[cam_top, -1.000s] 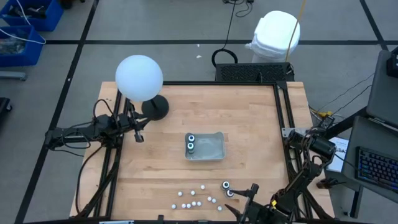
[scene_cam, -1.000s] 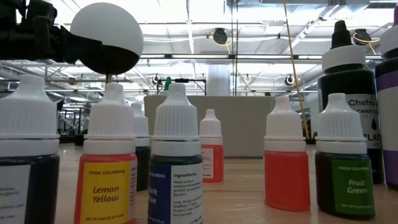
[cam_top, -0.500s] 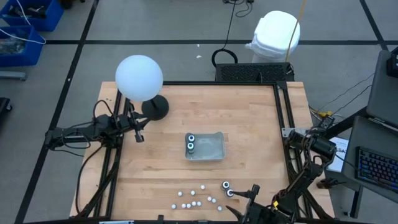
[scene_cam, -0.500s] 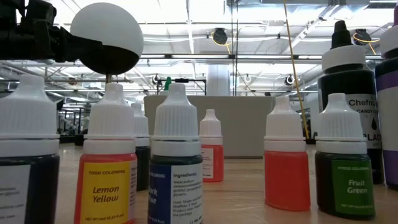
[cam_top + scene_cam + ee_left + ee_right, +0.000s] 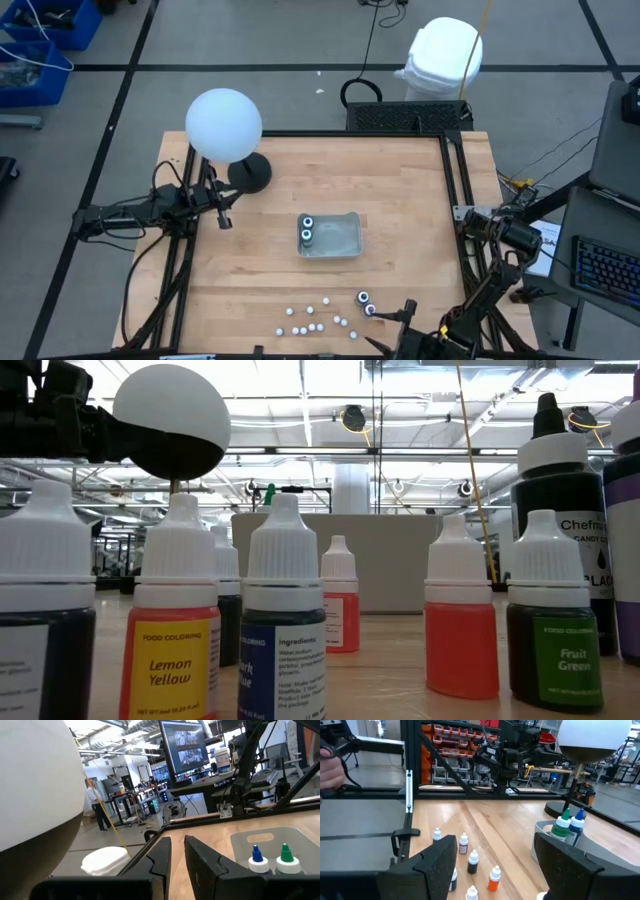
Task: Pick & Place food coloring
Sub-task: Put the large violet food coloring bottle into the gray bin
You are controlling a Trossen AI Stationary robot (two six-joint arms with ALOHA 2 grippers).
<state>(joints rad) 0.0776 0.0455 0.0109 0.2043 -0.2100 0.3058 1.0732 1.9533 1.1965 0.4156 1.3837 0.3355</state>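
Note:
Next, I close my right gripper on the upper body (image 5: 369, 311) of the bigger dark bottle nearer the front edge of the table, just under the bottle's white cap.
Several tiny white-capped food coloring bottles (image 5: 312, 318) stand upright on the wooden table near its front edge, with two bigger dark ones (image 5: 365, 303) at their right. Two more, blue- and green-tipped (image 5: 307, 230), stand in the gray tray (image 5: 343, 237) at the table's middle. My right gripper (image 5: 396, 322) hangs open at the front edge, just right of the loose group, pointing level toward it; in its wrist view the bottles (image 5: 470, 860) show ahead of the wide-apart fingers. My left gripper (image 5: 222, 212) waits at the left side, a narrow gap (image 5: 177, 852) between its fingers, holding nothing.
A white globe lamp (image 5: 224, 124) on a dark round base (image 5: 250, 172) stands at the far left, beside my left arm. Black frame rails (image 5: 455, 190) run along the table's sides. In the low view the bottles (image 5: 282, 650) fill the foreground.

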